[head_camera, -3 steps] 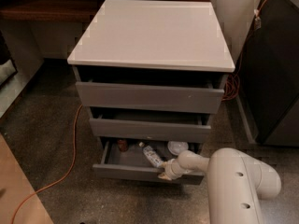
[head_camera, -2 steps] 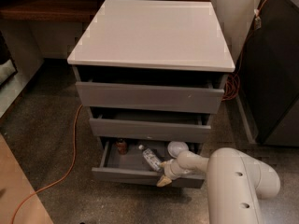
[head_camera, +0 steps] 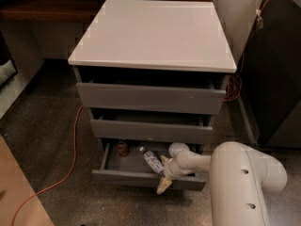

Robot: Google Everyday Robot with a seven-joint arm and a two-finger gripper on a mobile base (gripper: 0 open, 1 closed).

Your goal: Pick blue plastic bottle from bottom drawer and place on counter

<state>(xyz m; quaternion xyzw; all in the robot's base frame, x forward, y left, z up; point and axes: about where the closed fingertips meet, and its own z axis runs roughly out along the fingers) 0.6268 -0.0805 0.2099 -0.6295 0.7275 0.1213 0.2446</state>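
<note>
One finger of the robot's gripper hangs over the drawer front, so the robot should bring both fingers inside the drawer by the blue plastic bottle's base (head_camera: 157,167) before closing.
The blue plastic bottle (head_camera: 151,161) lies on its side inside the open bottom drawer (head_camera: 141,177), its white cap pointing to the back left. My gripper (head_camera: 164,173) is at the drawer's front right, just right of the bottle, and stands open. One tan fingertip (head_camera: 165,160) is beside the bottle's base, and the other hangs over the drawer front. Nothing is held between them. The white counter (head_camera: 155,34) on top of the cabinet is bare.
A short red-brown can (head_camera: 122,148) stands at the drawer's back left, and a white bowl (head_camera: 178,149) sits at the back right behind my arm. The two upper drawers are slightly ajar. An orange cable (head_camera: 73,145) runs over the floor on the left. A dark cabinet (head_camera: 277,79) stands on the right.
My gripper has risen a little and opened wider. The bottle has not moved.
</note>
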